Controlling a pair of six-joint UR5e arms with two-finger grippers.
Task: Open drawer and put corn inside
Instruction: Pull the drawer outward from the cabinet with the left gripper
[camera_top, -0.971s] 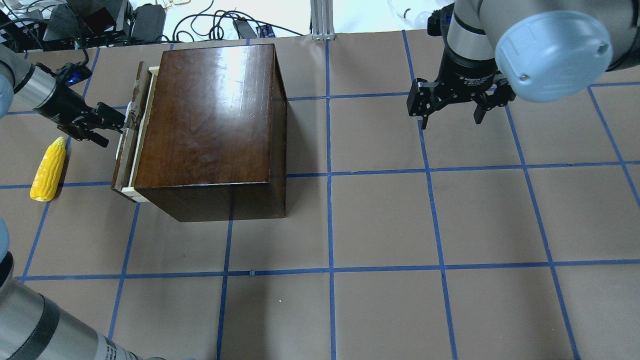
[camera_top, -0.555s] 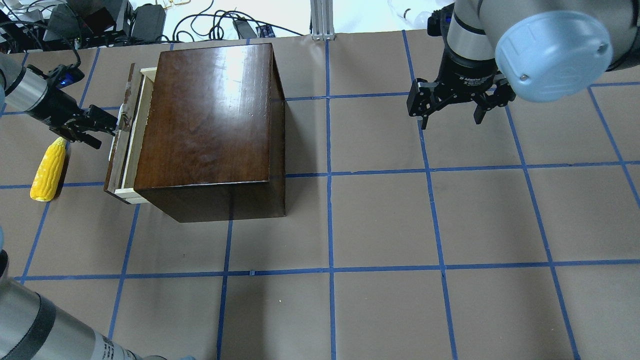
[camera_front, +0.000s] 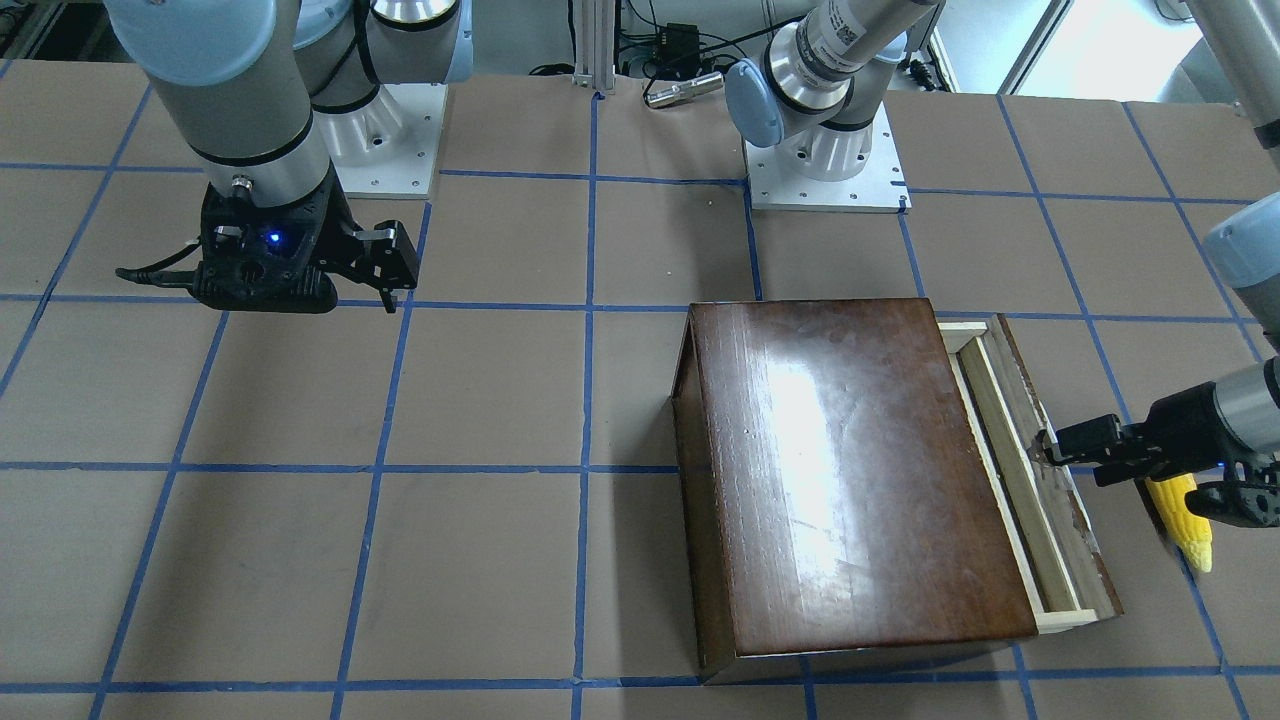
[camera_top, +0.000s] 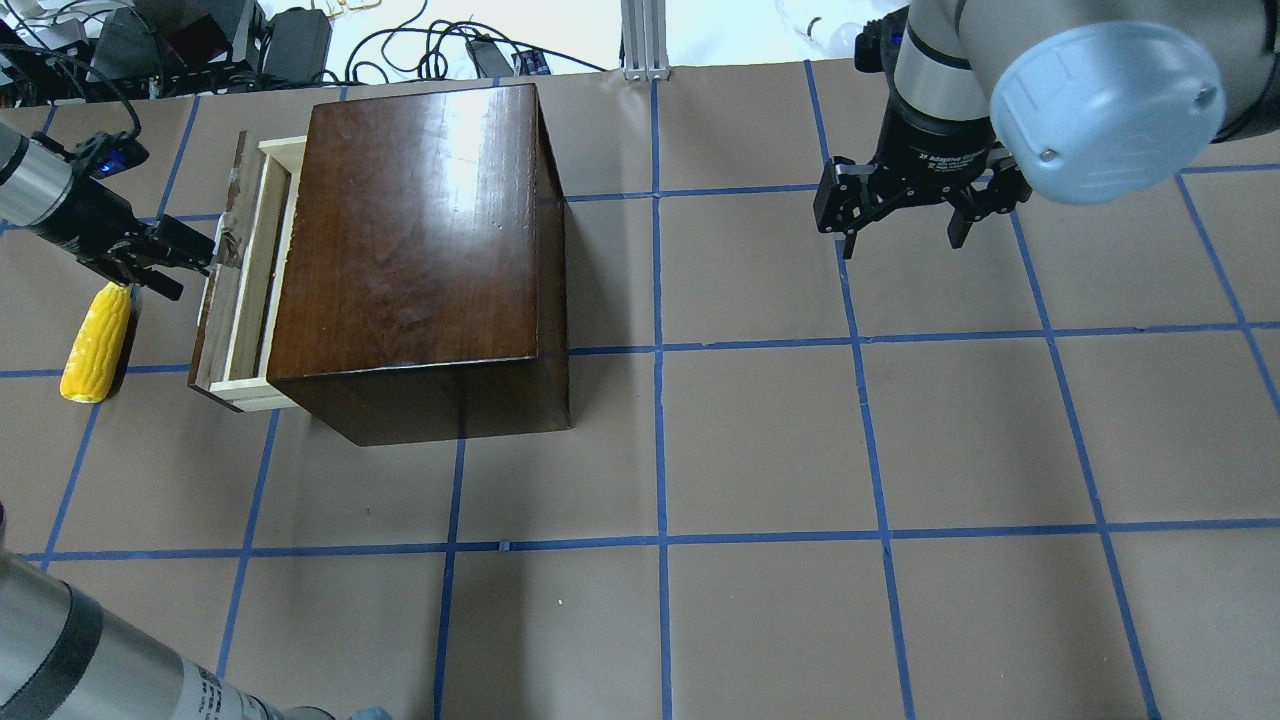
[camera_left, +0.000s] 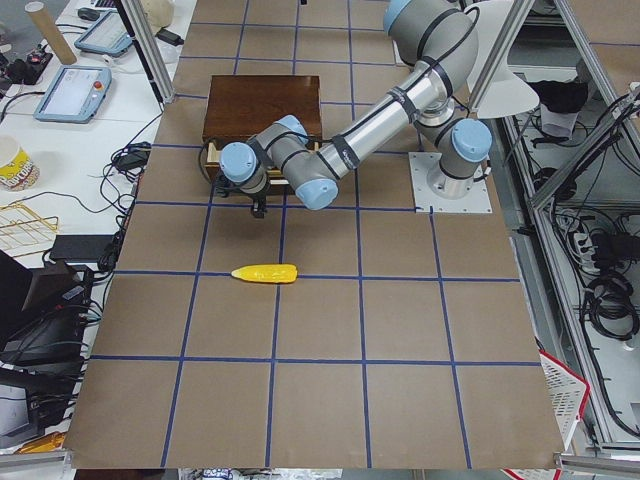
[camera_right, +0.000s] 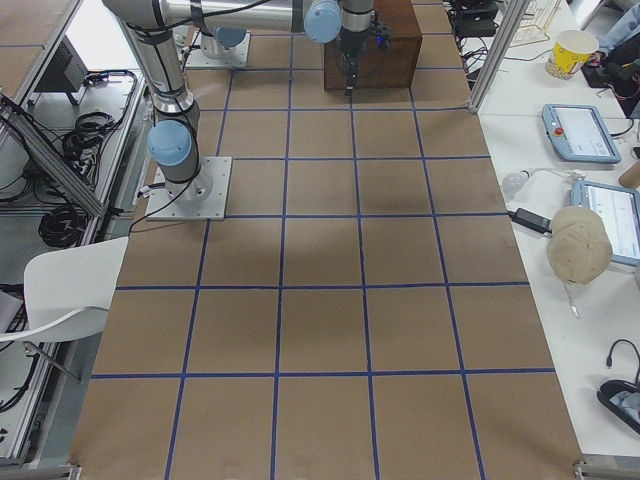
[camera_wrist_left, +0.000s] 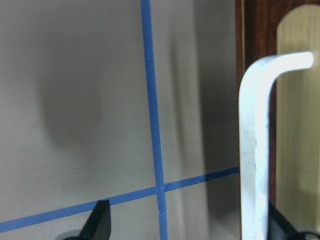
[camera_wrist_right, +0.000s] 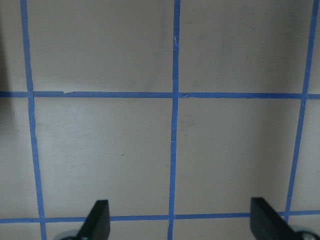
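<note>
My left gripper needs to pull the drawer farther out of the cabinet first; it's too early to move to the thick half (camera_front: 1170, 487) of the yellow corn and close there.
The dark-brown box (camera_top: 420, 230) stands at the table's far left. Its drawer (camera_top: 250, 270) is pulled partway out, and a strip of pale wood tray shows behind the worn dark front panel. My left gripper (camera_top: 195, 272) is at the drawer front, open, with its fingers on either side of the cream handle (camera_wrist_left: 252, 150), which lies close to one finger. The yellow corn (camera_top: 97, 340) lies on the table just left of the drawer and below the left gripper. It also shows in the front-facing view (camera_front: 1190, 520). My right gripper (camera_top: 900, 245) is open and empty, hovering far right.
Brown paper with blue tape lines (camera_top: 660, 350) covers the table. Cables and power supplies (camera_top: 290, 40) lie beyond the far edge. The robot bases (camera_front: 820, 150) stand behind the box in the front-facing view.
The drawer has slid further out to the left with my left gripper at its handle. The box has shifted slightly left too. The corn and the right arm have not moved.
</note>
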